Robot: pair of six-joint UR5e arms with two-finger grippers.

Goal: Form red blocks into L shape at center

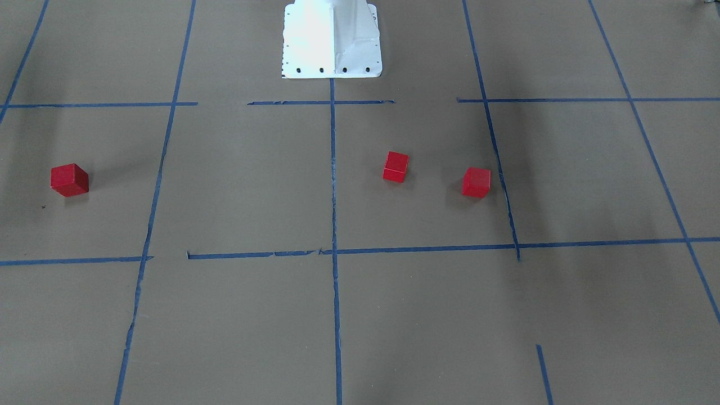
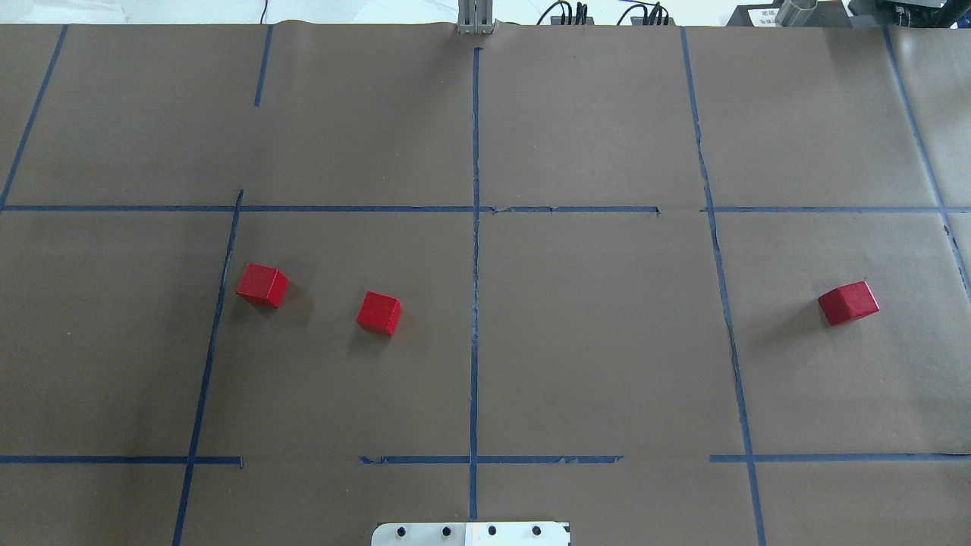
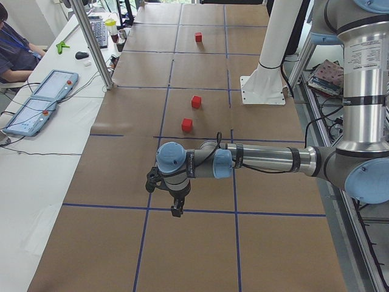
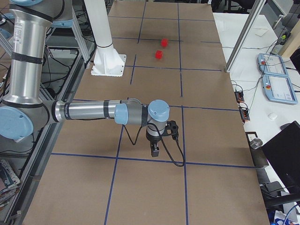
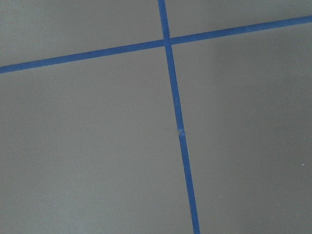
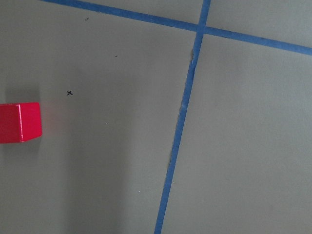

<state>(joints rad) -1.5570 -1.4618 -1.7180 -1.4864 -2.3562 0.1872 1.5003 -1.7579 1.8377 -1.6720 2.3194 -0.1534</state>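
Note:
The robot's right gripper should next go to the lone red block's sides (image 1: 70,179) (image 6: 20,123), far from the pair of other red blocks, and close there.
Three red blocks lie apart on the brown paper. In the overhead view two sit left of the centre (image 2: 476,334): one (image 2: 262,285) by the left tape line, one (image 2: 378,313) nearer the middle. The third (image 2: 848,302) is far right; it also shows at the left edge of the right wrist view (image 6: 19,122). My left gripper (image 3: 177,211) shows only in the exterior left view, pointing down over the paper, well short of the blocks. My right gripper (image 4: 155,151) shows only in the exterior right view, pointing down. I cannot tell whether either is open or shut.
A white post (image 1: 332,39) stands at the table's edge, between my two arms. Blue tape lines (image 2: 475,227) divide the paper into cells. A metal post (image 3: 97,48), teach pendants (image 3: 36,103) and a seated operator (image 3: 12,48) are along the long side opposite the robot base.

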